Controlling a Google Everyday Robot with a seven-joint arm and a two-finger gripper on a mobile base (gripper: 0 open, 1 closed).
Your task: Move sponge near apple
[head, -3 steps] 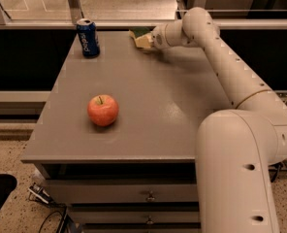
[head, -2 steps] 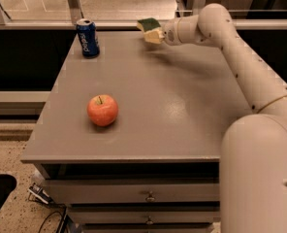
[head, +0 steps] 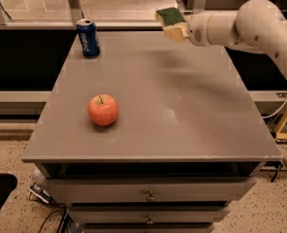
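Note:
My gripper will release the sponge on the grey table (head: 160,102) next to the apple, toward the middle of the tabletop. The sponge is held above the table's far edge.
The sponge (head: 172,23), pale yellow foam with a dark green top, is held in the air above the far edge of the grey table (head: 182,110). My gripper (head: 181,27) is shut on the sponge at the end of the white arm, which reaches in from the right. The red-orange apple (head: 103,109) stands on the table at the front left, well apart from the sponge.
A blue soda can (head: 88,38) stands upright at the table's far left corner. The table has drawers (head: 150,194) below its front edge. A rail and glass run behind the table. A yellow frame (head: 286,120) stands at the right.
My gripper has lifted the sponge off the table's far edge and raised it, and the arm has swung up and to the right.

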